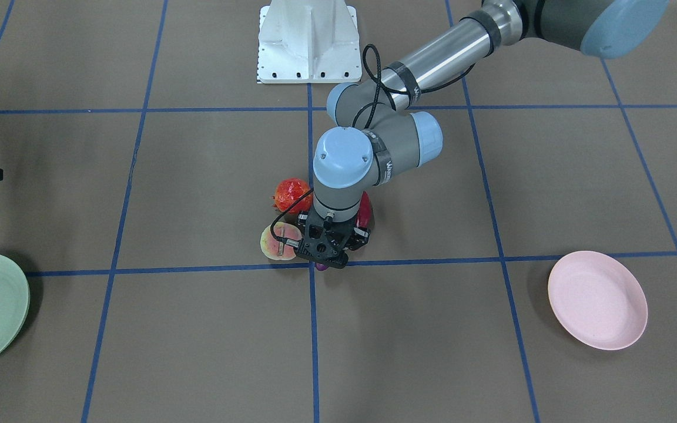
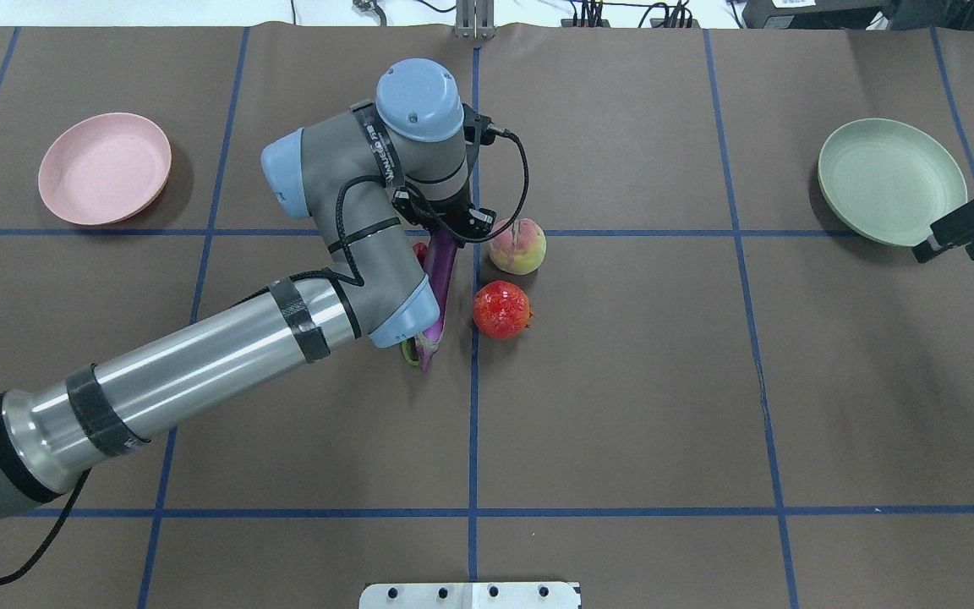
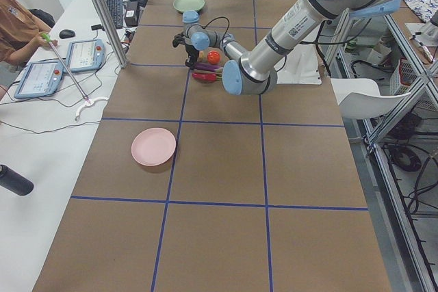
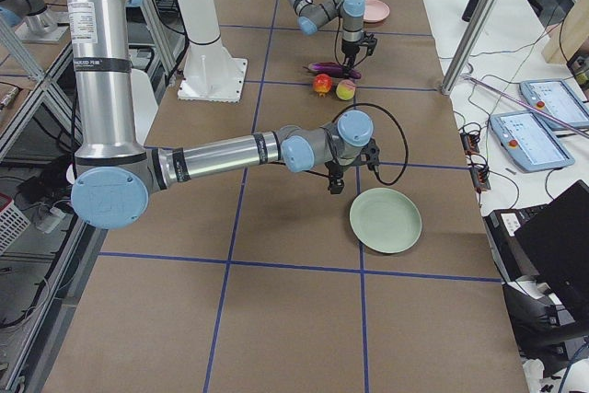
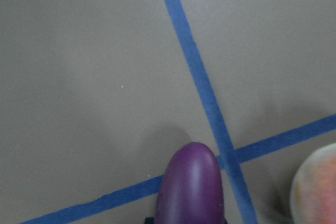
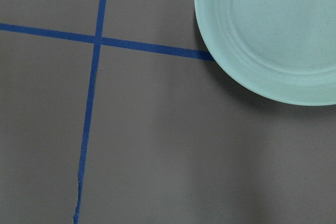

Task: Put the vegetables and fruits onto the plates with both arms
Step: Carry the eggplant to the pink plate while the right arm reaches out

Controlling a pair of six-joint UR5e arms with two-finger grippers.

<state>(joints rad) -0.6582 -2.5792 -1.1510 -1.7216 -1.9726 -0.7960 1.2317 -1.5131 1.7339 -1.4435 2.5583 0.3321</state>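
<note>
I should use my left gripper to set the purple eggplant down across the bare pink plate (image 1: 593,283).
My left gripper (image 2: 451,233) points straight down over the far end of the purple eggplant (image 2: 439,279), whose tip fills the bottom of the left wrist view (image 5: 191,187). Its fingers are closed on the eggplant. The red chili (image 1: 365,210) lies beside the eggplant, mostly under the arm. The round red fruit (image 2: 501,309) and the yellow-pink fruit (image 2: 517,247) sit just to the right. The pink plate (image 2: 105,167) stands far left and is bare. My right gripper (image 2: 952,245) hovers open and empty beside the bare green plate (image 2: 891,182).
Blue tape lines (image 2: 473,423) divide the brown table into squares. The white bolted pedestal (image 1: 308,41) stands at the robot's edge. An operator with tablets (image 3: 82,56) sits along the far side of the table.
</note>
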